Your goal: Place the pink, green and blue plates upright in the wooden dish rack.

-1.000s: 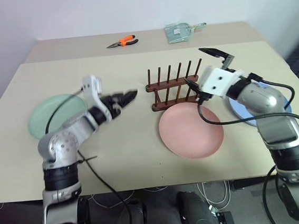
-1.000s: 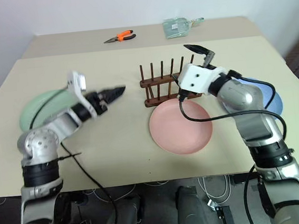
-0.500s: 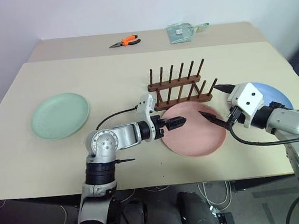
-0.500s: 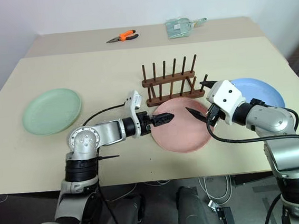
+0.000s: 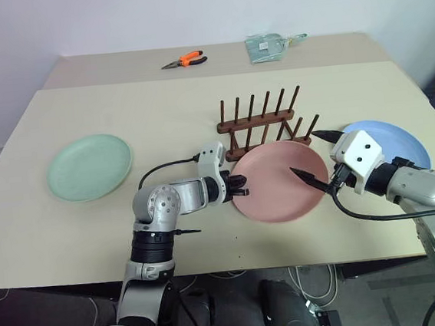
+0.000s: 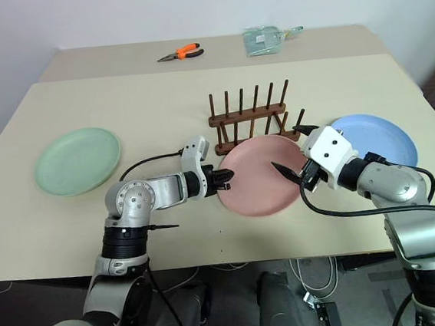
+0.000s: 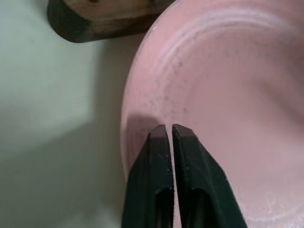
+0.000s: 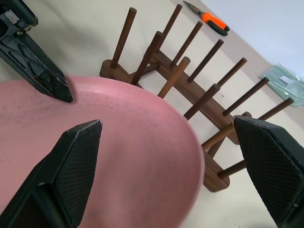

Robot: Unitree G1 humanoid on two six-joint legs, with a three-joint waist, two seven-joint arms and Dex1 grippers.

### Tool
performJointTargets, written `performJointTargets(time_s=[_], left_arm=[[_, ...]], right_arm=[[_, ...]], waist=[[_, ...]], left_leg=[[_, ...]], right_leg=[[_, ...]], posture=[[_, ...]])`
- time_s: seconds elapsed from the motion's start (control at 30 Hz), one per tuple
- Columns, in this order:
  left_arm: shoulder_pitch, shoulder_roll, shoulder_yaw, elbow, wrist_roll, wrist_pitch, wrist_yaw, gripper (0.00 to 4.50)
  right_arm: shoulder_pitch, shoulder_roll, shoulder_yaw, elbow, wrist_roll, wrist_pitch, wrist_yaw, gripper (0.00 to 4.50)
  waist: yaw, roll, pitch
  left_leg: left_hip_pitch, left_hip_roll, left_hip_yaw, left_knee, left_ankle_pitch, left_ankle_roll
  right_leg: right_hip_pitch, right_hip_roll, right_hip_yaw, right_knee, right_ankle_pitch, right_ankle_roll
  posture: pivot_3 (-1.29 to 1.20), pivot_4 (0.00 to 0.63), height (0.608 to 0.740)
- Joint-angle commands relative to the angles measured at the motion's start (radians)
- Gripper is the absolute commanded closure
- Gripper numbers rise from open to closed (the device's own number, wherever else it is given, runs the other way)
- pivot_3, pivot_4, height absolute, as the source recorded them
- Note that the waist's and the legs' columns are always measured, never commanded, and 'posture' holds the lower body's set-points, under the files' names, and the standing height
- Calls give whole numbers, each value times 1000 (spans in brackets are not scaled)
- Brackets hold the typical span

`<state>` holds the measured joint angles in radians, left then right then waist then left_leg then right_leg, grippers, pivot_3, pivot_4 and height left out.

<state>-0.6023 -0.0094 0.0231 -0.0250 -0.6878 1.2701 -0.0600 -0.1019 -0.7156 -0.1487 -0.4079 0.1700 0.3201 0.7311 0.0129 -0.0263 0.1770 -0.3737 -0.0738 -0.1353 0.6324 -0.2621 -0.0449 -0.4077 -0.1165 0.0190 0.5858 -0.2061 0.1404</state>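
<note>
My left gripper's closed fingers are both inside the pink plate's edge, so I will open them and grip the plate's edge (image 7: 124, 135), one finger on each side, before lifting.
The pink plate (image 5: 281, 184) lies on the table just in front of the wooden dish rack (image 5: 263, 120), which holds nothing. My left gripper (image 5: 240, 185) is shut, its tips resting on the plate's left rim (image 7: 142, 109); they lie side by side on top of the rim. My right gripper (image 5: 316, 155) stands open at the plate's right side, one finger over the plate, the other near the rack's end. The green plate (image 5: 89, 167) lies flat at far left. The blue plate (image 5: 400, 139) lies flat at right, partly behind my right hand.
Orange pliers (image 5: 184, 60) and a clear packet (image 5: 271, 46) lie on the farther table, beyond the seam. My left arm's black cable (image 5: 168, 168) loops over the table between the green plate and the rack.
My left arm swung right from near the green plate to the pink plate's left rim, then its fingers shut. My right gripper came down from above the rack to the plate's right side, still open.
</note>
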Motion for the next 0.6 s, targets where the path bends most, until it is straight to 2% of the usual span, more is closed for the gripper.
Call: performJointTargets(time_s=[0.03,0.23,0.3,0.47,0.6], left_arm=[[-11,13,18,-121,-38,-6,-51,3640],[-27,49,24,-204,-30,40,-51,810],[-30,83,-3,-206,8,55,-36,34],[-20,117,-51,-178,71,67,-29,34],[-11,91,-92,-126,107,58,-37,34]], right_arm=[[-33,-4,-14,11,-1,-33,-12,0],[-46,-4,-6,31,1,-48,-11,0],[-45,-1,0,35,-1,-53,-11,0],[-37,0,12,33,-7,-60,-16,0],[-32,3,14,26,-9,-59,-22,0]], waist=[[-1,0,0],[0,0,0],[0,0,0],[0,0,0],[1,0,0]], left_leg=[[0,0,0,0,0,0],[0,0,0,0,0,0],[0,0,0,0,0,0],[0,0,0,0,0,0],[0,0,0,0,0,0]], right_leg=[[0,0,0,0,0,0],[0,0,0,0,0,0],[0,0,0,0,0,0],[0,0,0,0,0,0],[0,0,0,-1,0,-1]], posture=[[0,150,740],[0,150,740],[0,150,740],[0,150,740],[0,150,740]])
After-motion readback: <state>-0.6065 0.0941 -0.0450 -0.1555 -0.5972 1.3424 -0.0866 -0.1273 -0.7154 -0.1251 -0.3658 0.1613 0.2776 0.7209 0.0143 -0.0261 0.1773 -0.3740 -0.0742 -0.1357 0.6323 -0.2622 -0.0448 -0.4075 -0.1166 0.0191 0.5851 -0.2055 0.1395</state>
